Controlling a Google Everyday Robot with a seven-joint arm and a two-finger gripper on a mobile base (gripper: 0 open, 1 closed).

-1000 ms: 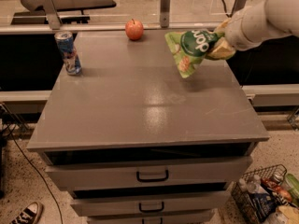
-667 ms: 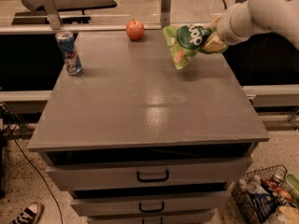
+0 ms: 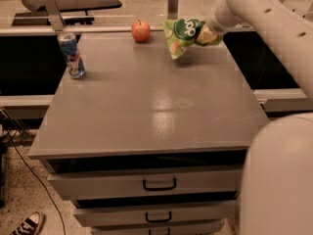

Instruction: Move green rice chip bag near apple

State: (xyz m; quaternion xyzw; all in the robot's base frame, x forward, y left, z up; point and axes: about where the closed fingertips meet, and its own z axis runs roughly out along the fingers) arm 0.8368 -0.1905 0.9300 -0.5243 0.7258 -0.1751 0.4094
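Next, I set the green rice chip bag, still held in the air, down with my gripper on the grey cabinet top's far edge [image 3: 174, 40], beside the apple.
The green rice chip bag [image 3: 180, 35] hangs in the air above the far right part of the grey cabinet top [image 3: 146, 97], its dark green circle facing me. My gripper [image 3: 204, 35] is shut on the bag's right edge and holds it off the surface. The red-orange apple [image 3: 141, 31] sits on the far edge of the top, a short way left of the bag. The bag and apple are apart.
A blue-and-white drink can [image 3: 71, 55] stands at the far left of the top. Drawers with dark handles [image 3: 159, 184] are below the front edge. My white arm [image 3: 274, 23] crosses the upper right; another part of it fills the lower right.
My gripper has carried the bag left and toward the far edge, closer to the apple. The apple and can have not moved.
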